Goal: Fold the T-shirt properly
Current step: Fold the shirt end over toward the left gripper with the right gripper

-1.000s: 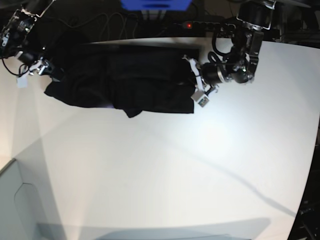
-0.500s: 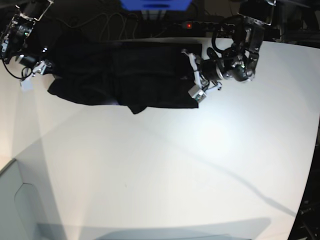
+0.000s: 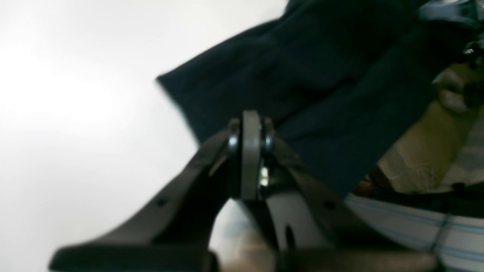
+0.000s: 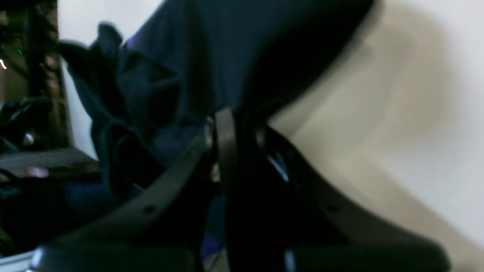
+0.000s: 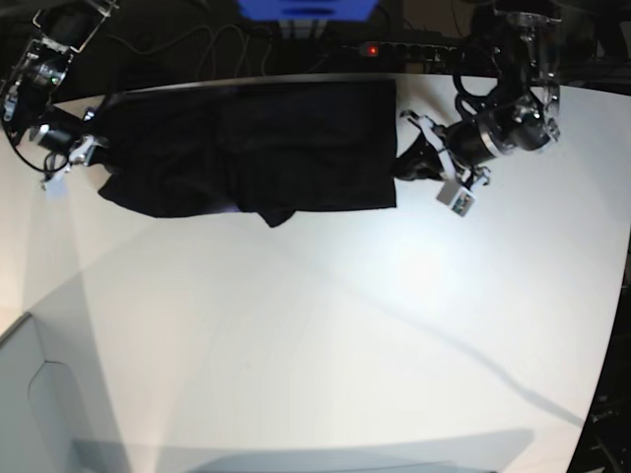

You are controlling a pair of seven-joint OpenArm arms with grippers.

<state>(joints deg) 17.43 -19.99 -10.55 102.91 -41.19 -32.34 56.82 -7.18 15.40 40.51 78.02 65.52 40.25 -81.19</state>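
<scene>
I will release the shirt's bunched end from my right gripper on the middle of its wide part (image 5: 304, 150), past the small lobe.
The black T-shirt (image 5: 256, 148) lies stretched sideways along the far edge of the white table (image 5: 345, 345), with a small lobe hanging from its near edge. My left gripper (image 5: 402, 166), on the base view's right, is shut but empty, just off the shirt's right edge. In the left wrist view its jaws (image 3: 249, 136) are closed with the dark fabric (image 3: 321, 75) just beyond them. My right gripper (image 5: 94, 150) is shut on the bunched left end. In the right wrist view its closed tips (image 4: 227, 124) sit in crumpled fabric (image 4: 162, 94) with a purplish bit (image 4: 132, 40).
The table's far edge runs just behind the shirt. Beyond it are cables, a power strip with a red light (image 5: 373, 49) and a blue object (image 5: 306, 8). A grey box (image 5: 39, 394) stands at the near left corner.
My left gripper has moved to the right, and the shirt's edge has stayed almost where it was. My right gripper has shifted slightly nearer and keeps hold of the left end.
</scene>
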